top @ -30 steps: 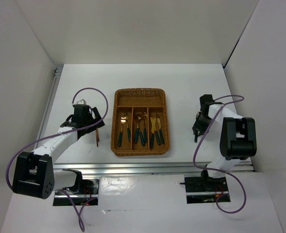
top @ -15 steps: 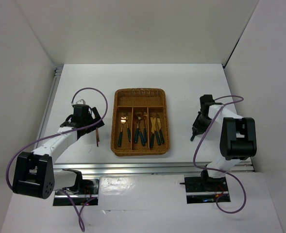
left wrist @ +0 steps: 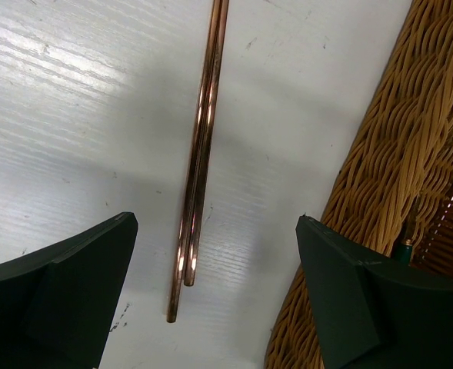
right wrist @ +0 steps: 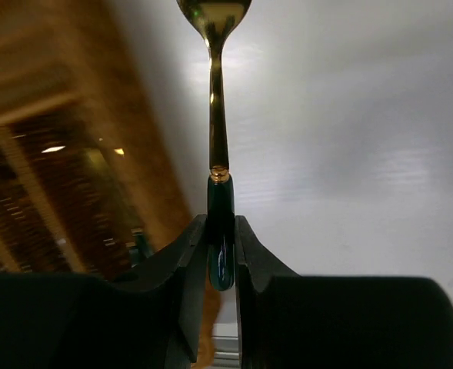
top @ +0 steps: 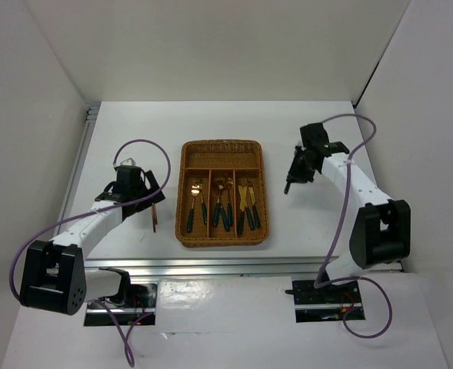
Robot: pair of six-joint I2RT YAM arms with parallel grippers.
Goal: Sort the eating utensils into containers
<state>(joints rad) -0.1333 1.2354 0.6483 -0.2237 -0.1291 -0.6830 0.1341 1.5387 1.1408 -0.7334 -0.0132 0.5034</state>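
Observation:
The robot's right gripper should release the fork among the green-handled utensils in the tray's long slot (top: 196,204) nearest the chopsticks.
A brown wicker tray (top: 186,231) lies mid-table; its three long slots hold several green-handled gold utensils (top: 224,207), and the crosswise slot at the far end looks bare. My right gripper (top: 294,174) hangs to the right of the tray, shut on a fork (top: 288,186). In the right wrist view the fork's dark green handle (right wrist: 220,219) is pinched between the fingers of the right gripper (right wrist: 220,234), gold head pointing away. Two copper chopsticks (left wrist: 201,154) lie side by side on the table left of the tray. My left gripper (left wrist: 217,223) is open above their near ends.
The tray's woven wall (left wrist: 388,161) stands close to my left gripper's right finger (left wrist: 364,300). The tray shows blurred at the left of the right wrist view (right wrist: 49,154). White walls enclose the table on three sides, and a metal rail (top: 241,265) runs along the near edge.
My right gripper closed on the fork, lifted it off the table and carried it farther back and left, toward the tray. The left arm has not moved.

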